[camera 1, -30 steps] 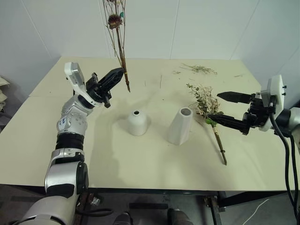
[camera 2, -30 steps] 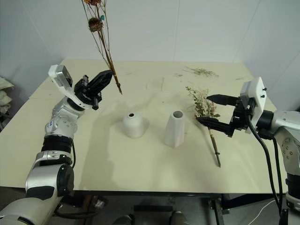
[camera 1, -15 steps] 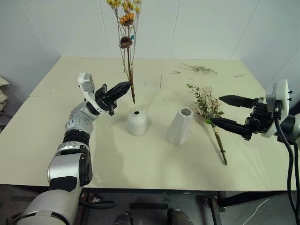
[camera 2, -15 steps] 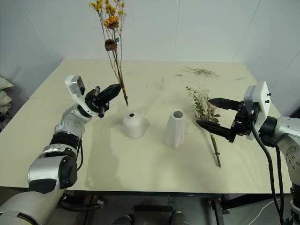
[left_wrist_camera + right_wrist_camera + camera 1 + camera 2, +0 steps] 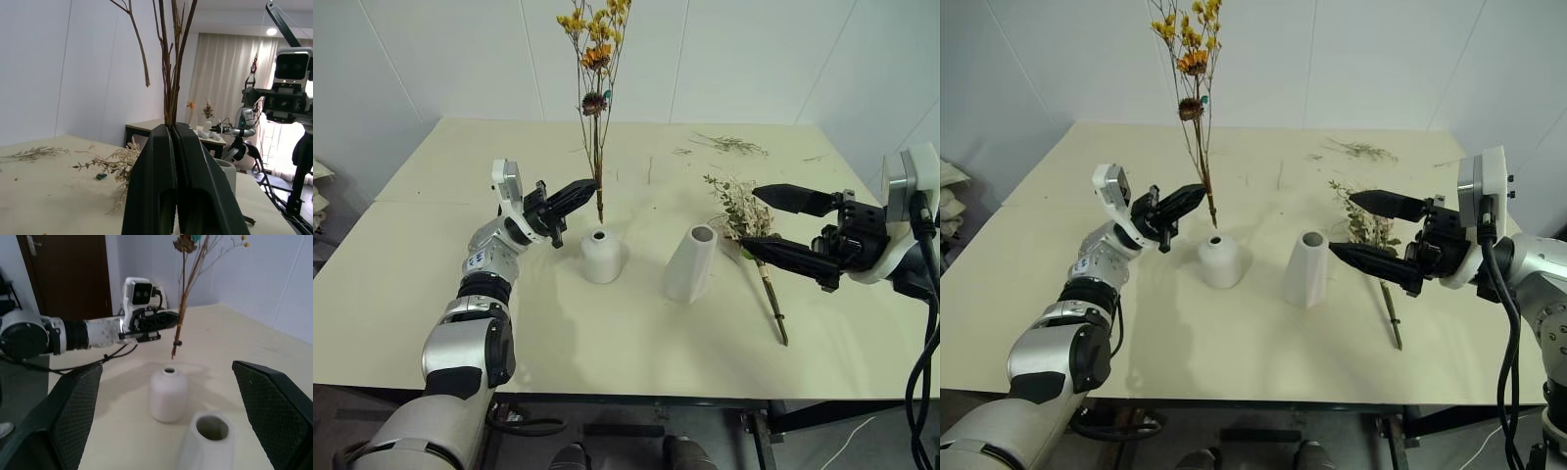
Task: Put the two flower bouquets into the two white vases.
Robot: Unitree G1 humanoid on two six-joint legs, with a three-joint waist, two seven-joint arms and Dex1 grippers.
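I need to release the slim bouquet from my left gripper in the hole of the short rounded white vase [image 5: 599,236].
My left gripper [image 5: 591,185] is shut on the thin brown stems of the slim bouquet [image 5: 594,59], which stands nearly upright with its yellow-orange blooms on top. Its stem ends hang just above and slightly behind the hole of the short rounded white vase [image 5: 603,258]. The taller cone vase [image 5: 690,263] stands to its right. The bushy green-beige bouquet [image 5: 744,217] lies flat on the table right of the cone vase. My right gripper [image 5: 753,217] hovers open above that bunch, holding nothing. The right wrist view shows both vases [image 5: 168,394] and the held stems [image 5: 183,303].
Thin loose sprigs [image 5: 731,144] lie at the back right of the beige table [image 5: 607,343]. A few small bits of stem are scattered near the table's middle back. The bushy bunch's thick stem [image 5: 774,308] points toward the front edge.
My left gripper has come down and to the right with the slim bouquet, bringing its stem ends over the short vase and the bunch more upright. My right gripper rose and shifted left, still open.
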